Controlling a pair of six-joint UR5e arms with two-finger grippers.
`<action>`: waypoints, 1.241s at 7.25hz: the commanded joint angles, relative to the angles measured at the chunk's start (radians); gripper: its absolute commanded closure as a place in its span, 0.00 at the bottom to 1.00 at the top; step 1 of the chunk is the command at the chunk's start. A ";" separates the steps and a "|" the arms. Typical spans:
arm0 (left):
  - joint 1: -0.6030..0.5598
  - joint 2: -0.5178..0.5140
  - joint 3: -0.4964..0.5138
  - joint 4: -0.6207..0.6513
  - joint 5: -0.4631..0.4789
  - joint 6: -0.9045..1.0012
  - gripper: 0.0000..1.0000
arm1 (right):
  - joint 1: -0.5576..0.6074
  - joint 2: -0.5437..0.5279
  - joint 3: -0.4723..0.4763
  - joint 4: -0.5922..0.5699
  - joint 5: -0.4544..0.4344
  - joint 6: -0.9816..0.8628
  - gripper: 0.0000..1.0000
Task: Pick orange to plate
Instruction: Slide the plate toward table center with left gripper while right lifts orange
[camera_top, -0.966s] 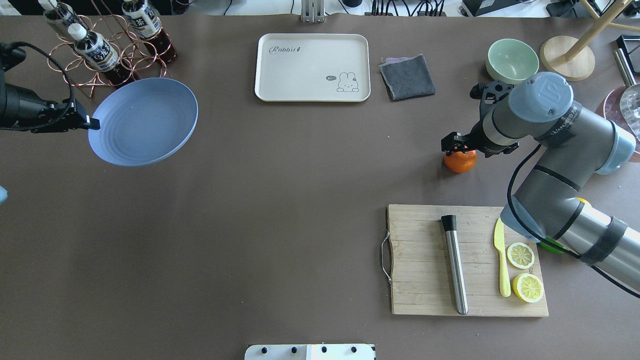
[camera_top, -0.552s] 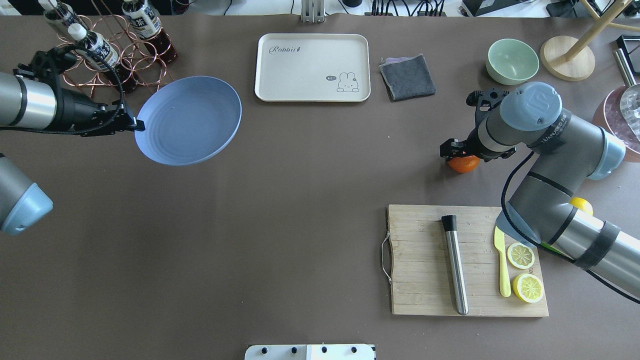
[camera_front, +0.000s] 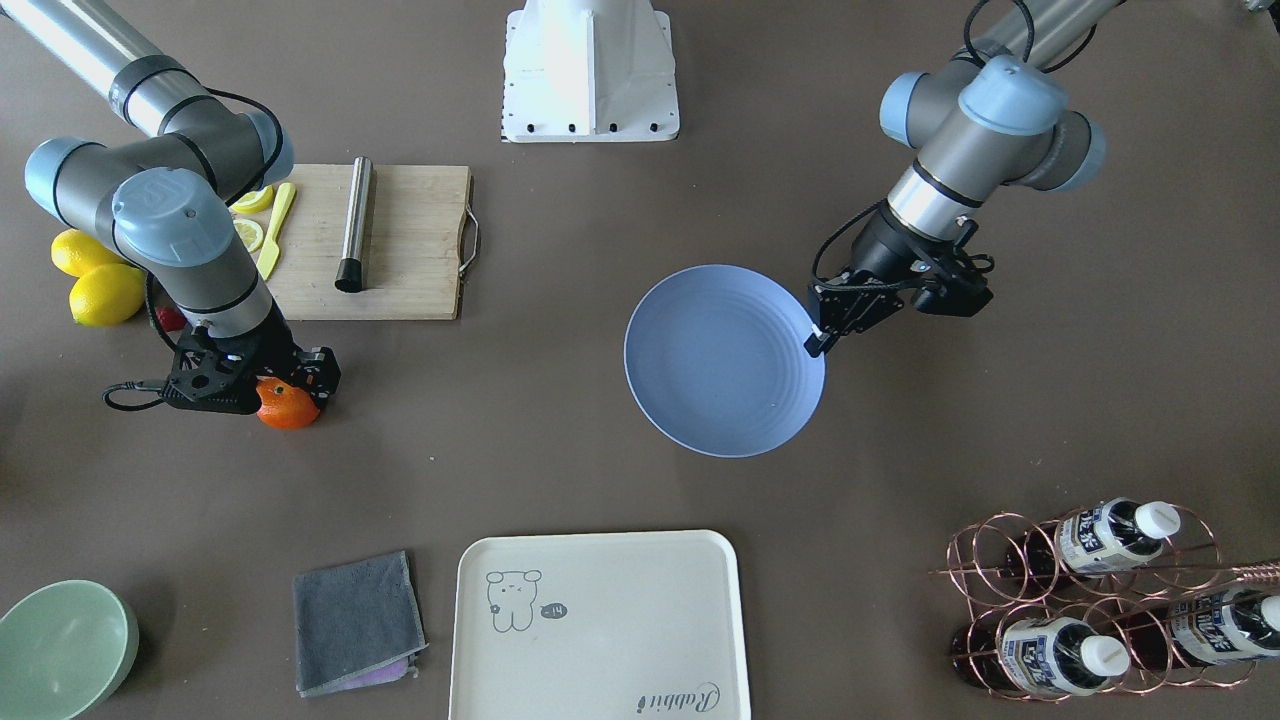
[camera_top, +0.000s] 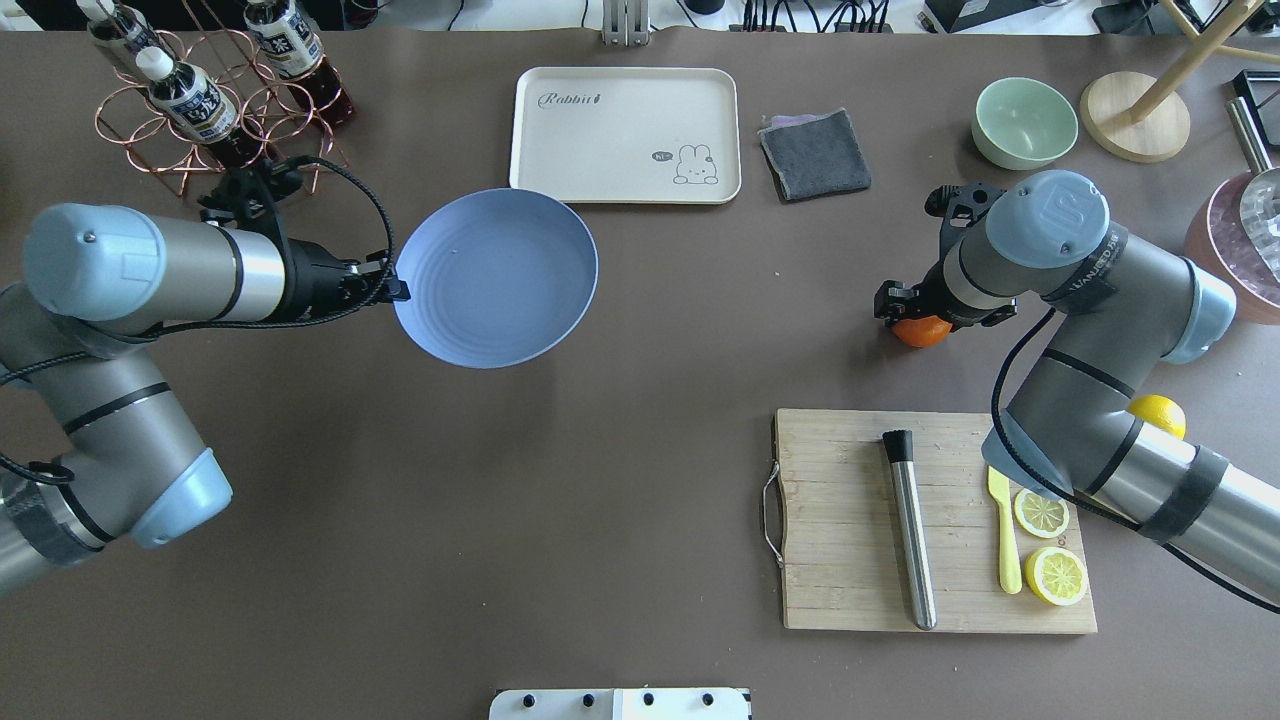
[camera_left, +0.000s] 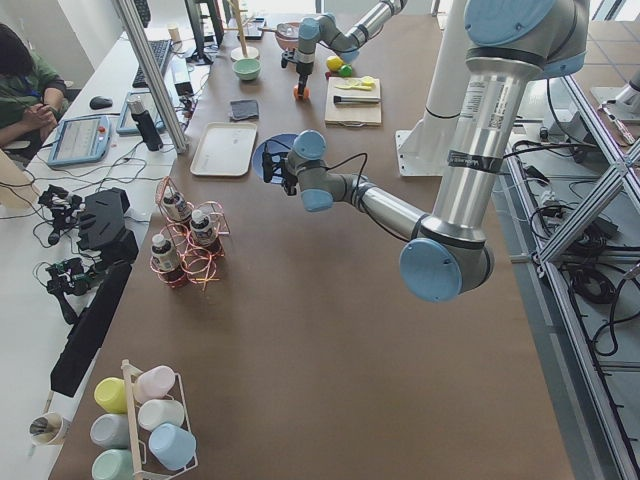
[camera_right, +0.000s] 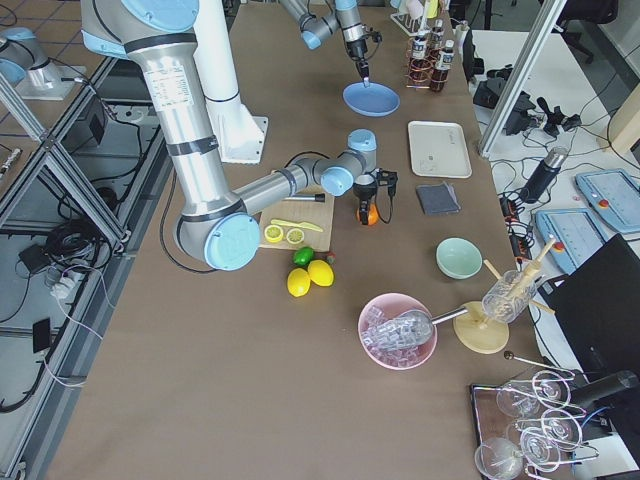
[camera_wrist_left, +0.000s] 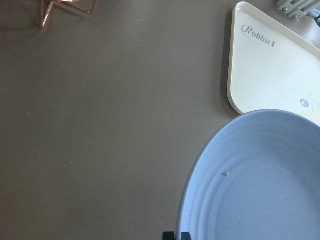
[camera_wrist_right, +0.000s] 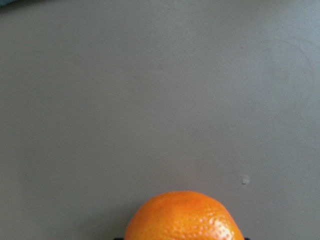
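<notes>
Next, my right gripper will release the orange on the blue plate (camera_front: 575, 313), once the plate has been slid beside the metal handle of the cutting board.
The orange (camera_top: 922, 333) sits on the brown table to the right, just past the cutting board; it also shows in the front view (camera_front: 285, 408) and fills the bottom edge of the right wrist view (camera_wrist_right: 185, 217). My right gripper (camera_top: 915, 316) is down over the orange, its fingers shut on the fruit's sides. The periwinkle-blue plate (camera_top: 497, 278) hangs a little above the table, left of centre. My left gripper (camera_top: 397, 291) is shut on the plate's near-left rim (camera_front: 722, 360). Plate and orange are far apart.
A cream tray (camera_top: 625, 135) lies just beyond the plate, with a grey cloth (camera_top: 815, 153) and a mint bowl (camera_top: 1025, 122) to its right. The cutting board (camera_top: 850, 520) carries a metal cylinder, a yellow knife and lemon slices. A copper bottle rack (camera_top: 200, 100) stands far left.
My left arm has carried the plate rightward from the bottle rack toward the table's middle. My right gripper has sunk lower over the orange, covering more of it.
</notes>
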 joint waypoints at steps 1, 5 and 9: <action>0.173 -0.087 -0.029 0.154 0.208 -0.031 1.00 | 0.019 0.031 0.018 -0.001 0.033 0.009 1.00; 0.347 -0.193 0.054 0.249 0.414 -0.089 1.00 | 0.038 0.067 0.087 -0.030 0.077 0.017 1.00; 0.228 -0.199 0.062 0.242 0.324 -0.075 0.02 | -0.064 0.187 0.124 -0.159 -0.012 0.154 1.00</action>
